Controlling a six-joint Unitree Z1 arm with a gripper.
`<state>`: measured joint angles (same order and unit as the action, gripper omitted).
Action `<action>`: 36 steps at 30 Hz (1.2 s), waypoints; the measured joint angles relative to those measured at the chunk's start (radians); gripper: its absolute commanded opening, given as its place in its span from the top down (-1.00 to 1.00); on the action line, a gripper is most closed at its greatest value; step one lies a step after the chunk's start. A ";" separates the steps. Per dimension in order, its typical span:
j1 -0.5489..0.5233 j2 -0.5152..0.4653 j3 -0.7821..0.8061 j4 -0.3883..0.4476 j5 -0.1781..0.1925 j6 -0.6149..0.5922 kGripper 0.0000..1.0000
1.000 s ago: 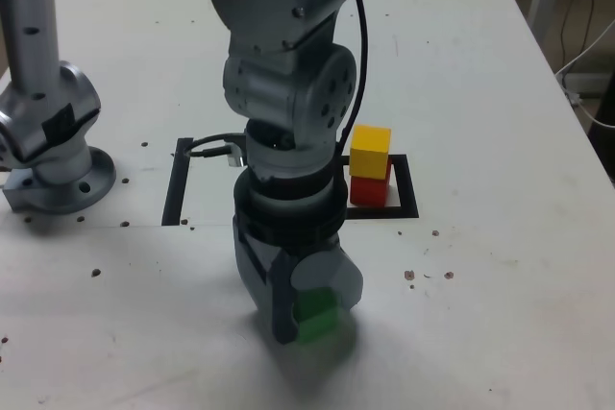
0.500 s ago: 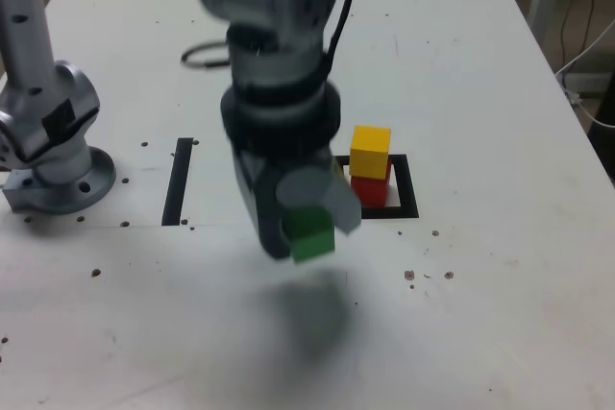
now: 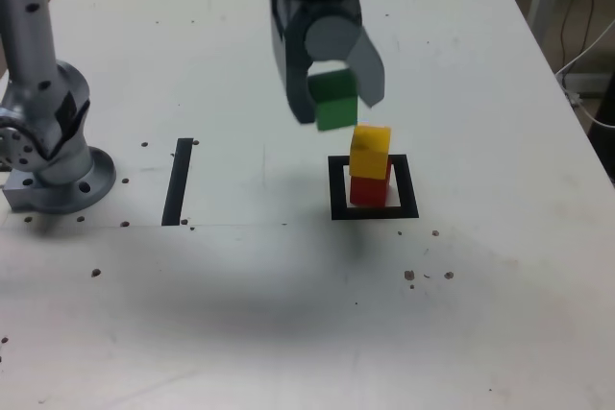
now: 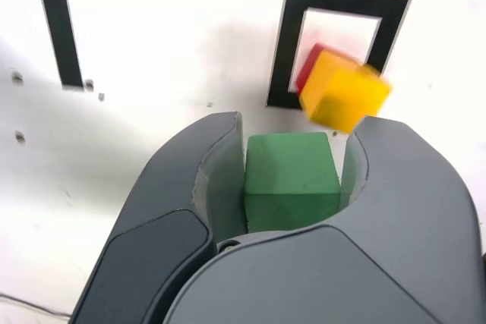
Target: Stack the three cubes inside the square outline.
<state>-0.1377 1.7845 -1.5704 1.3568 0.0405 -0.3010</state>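
My gripper needs to release the green cube on top of the yellow cube (image 3: 371, 124) (image 4: 356, 105), so that it becomes the highest block in the stack.
My gripper (image 3: 332, 103) is shut on the green cube (image 3: 335, 100), holding it in the air just above and to the exterior view's left of the stack. In the wrist view the green cube (image 4: 291, 180) sits clamped between the two grey fingers (image 4: 205, 180). The yellow cube (image 3: 370, 150) rests on the red cube (image 3: 369, 189) inside the square outline (image 3: 373, 210) of black tape. From the wrist, the yellow cube (image 4: 345, 96) covers most of the red cube (image 4: 310, 66) inside the square outline (image 4: 285, 51).
A straight black tape strip (image 3: 179, 180) lies to the exterior view's left of the outline. The arm's grey base (image 3: 53, 156) stands at the far left of the white table (image 3: 288, 314). Small dark specks dot the tabletop.
The gripper has lifted the green cube from the table's front and carried it up and back toward the yellow-on-red stack. The stack has not moved.
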 measured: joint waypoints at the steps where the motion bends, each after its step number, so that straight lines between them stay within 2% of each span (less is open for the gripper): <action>1: 0.006 0.004 -0.007 0.000 0.001 0.038 0.66; 5: 0.012 0.018 -0.021 0.000 0.008 0.169 0.66; 17: 0.032 0.075 -0.053 -0.030 0.008 0.162 0.66; 28: 0.076 0.125 -0.081 -0.015 0.013 0.190 0.66; 36: 0.077 0.136 -0.068 -0.016 -0.007 0.192 0.66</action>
<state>-0.0610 1.9204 -1.6388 1.3409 0.0334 -0.1092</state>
